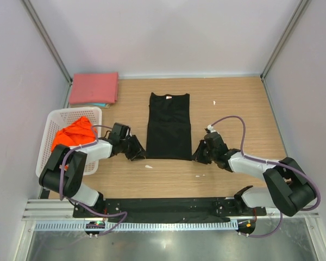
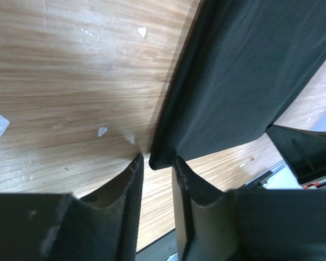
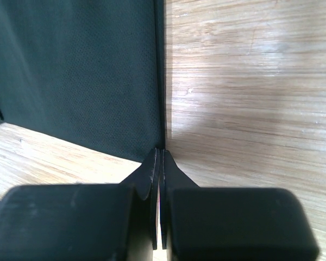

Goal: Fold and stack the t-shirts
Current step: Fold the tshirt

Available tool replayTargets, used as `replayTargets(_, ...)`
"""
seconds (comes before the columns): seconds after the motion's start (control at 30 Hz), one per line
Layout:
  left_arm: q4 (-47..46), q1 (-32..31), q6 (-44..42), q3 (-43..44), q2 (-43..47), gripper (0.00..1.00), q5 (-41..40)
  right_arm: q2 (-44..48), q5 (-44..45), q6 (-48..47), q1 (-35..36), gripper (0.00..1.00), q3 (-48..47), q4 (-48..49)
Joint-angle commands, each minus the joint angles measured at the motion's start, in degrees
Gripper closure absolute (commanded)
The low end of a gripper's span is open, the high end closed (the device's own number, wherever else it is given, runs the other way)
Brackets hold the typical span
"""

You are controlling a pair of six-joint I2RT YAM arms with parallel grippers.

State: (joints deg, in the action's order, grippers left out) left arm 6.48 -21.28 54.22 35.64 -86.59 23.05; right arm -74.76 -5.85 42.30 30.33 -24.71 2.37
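Only the fingertips of my open left gripper are at the black t-shirt's corner, so I should move my left gripper in and firmly pinch the t-shirt's near edge (image 1: 148, 157) before folding.
The black t-shirt (image 1: 168, 125) lies flat in the middle of the table, folded into a broad rectangle. My left gripper (image 1: 137, 151) is at its near left corner. In the left wrist view the left gripper (image 2: 157, 160) is open, with the corner of the black shirt (image 2: 239, 81) between the fingertips. My right gripper (image 1: 199, 155) is at the near right corner. In the right wrist view the right gripper (image 3: 160, 152) is shut on the edge of the black shirt (image 3: 81, 76). The pinkish-red t-shirt (image 1: 94, 88) lies folded at the back left. The orange t-shirt (image 1: 73, 133) sits crumpled in the basket.
The white mesh basket (image 1: 53, 117) stands at the left edge, close to the left arm. Something blue (image 1: 100, 105) shows under the pinkish-red shirt. Small white scraps (image 1: 148, 166) lie on the wood near the shirt. Metal frame posts stand at the back corners.
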Motion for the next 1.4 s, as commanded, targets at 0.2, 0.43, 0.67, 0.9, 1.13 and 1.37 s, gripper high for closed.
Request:
replayTargets(0.2,-0.85,-0.87,1.15,-0.39,1.59,1.00,-1.60,2.86,3.56,1.82,0.52,0.99,1.95,-2.02)
replayTargets(0.43,0.46,-1.13,1.07,-0.31,4.06,1.00,-3.09,5.42,3.65,1.55,0.52,0.99,3.09,-3.50)
replayTargets(0.67,1.78,-1.57,0.10,0.22,2.13,1.00,-2.48,5.59,2.86,1.29,0.79,0.99,3.53,-3.34)
replayTargets(0.9,4.24,-1.75,-1.04,0.31,2.47,0.82,-4.32,6.73,2.07,1.55,1.23,0.99,2.21,-4.39)
replayTargets(1.13,3.10,-3.07,2.11,-1.89,7.39,0.57,-6.88,7.35,2.16,1.82,1.84,0.99,2.12,-4.84)
replayTargets(1.37,0.37,-7.10,4.76,-1.89,3.62,0.57,-7.84,6.38,2.59,2.52,2.81,0.99,2.21,-3.78)
